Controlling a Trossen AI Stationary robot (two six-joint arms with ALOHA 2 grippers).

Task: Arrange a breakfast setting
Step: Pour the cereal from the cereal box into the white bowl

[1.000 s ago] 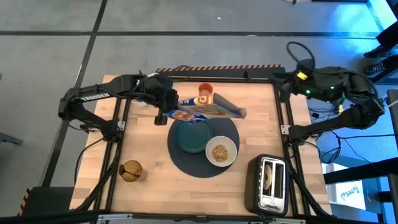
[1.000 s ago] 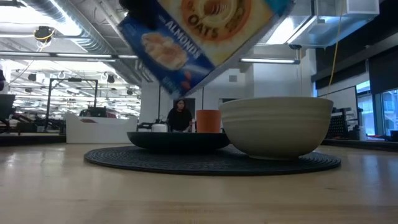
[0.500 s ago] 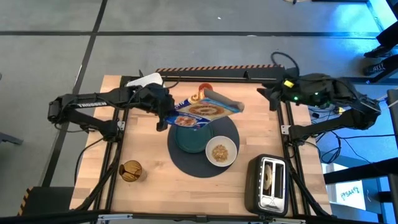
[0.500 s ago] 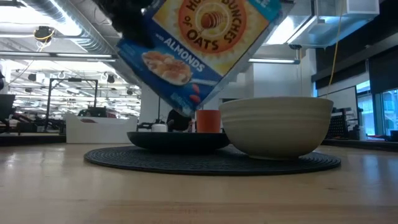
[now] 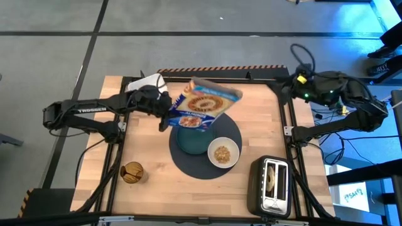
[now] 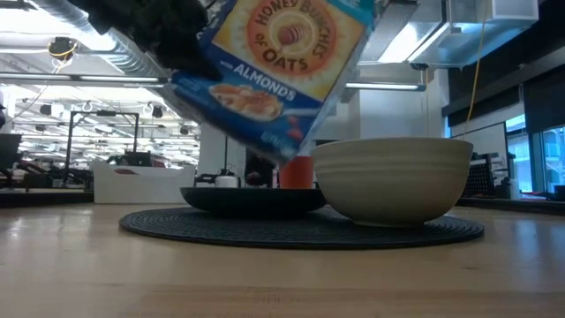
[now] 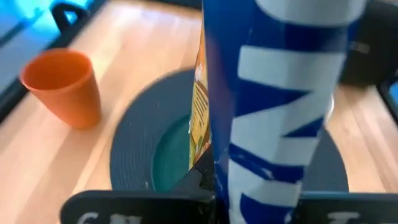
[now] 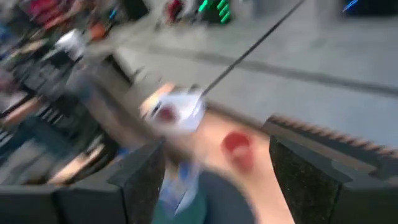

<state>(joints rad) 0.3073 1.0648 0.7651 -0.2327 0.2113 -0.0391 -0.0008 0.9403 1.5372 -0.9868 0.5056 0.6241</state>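
Note:
The middle of the cereal box's narrow side (image 5: 225, 112), opposite the side of the box that my left gripper holds, should be gripped next by my right gripper.
My left gripper (image 5: 164, 114) is shut on a blue-and-yellow cereal box (image 5: 204, 103), held tilted in the air over the teal plate (image 5: 191, 141) and the round dark-blue placemat (image 5: 201, 164). The white bowl (image 5: 223, 152) with cereal in it sits on the placemat's right part. The box hides the orange cup from above. The cup shows in the left wrist view (image 7: 62, 87) and the low view (image 6: 296, 172), standing beyond the placemat. An amber glass jar stands at the near left. My right gripper (image 5: 295, 88) is open and empty at the far right corner. My left gripper pinches the box's lower end (image 7: 267, 180) between its two fingers, one on each broad face, with the narrow blue side (image 7: 280, 106) facing the wrist camera. The fingers come roughly level from the table's left. The box is lifted clear and tilted, its top toward the far right.
A black toaster (image 5: 273, 185) with a bagel in its slot stands at the near right corner. A white object (image 5: 144, 81) lies at the far left corner. Bare wood (image 5: 151, 144) lies left of the placemat.
My left gripper has turned and drawn slightly toward the table's left, keeping hold of the box. The box has swung from lying low with its top out to the right to standing more upright. My right arm moved toward the left, then back toward the far right corner.

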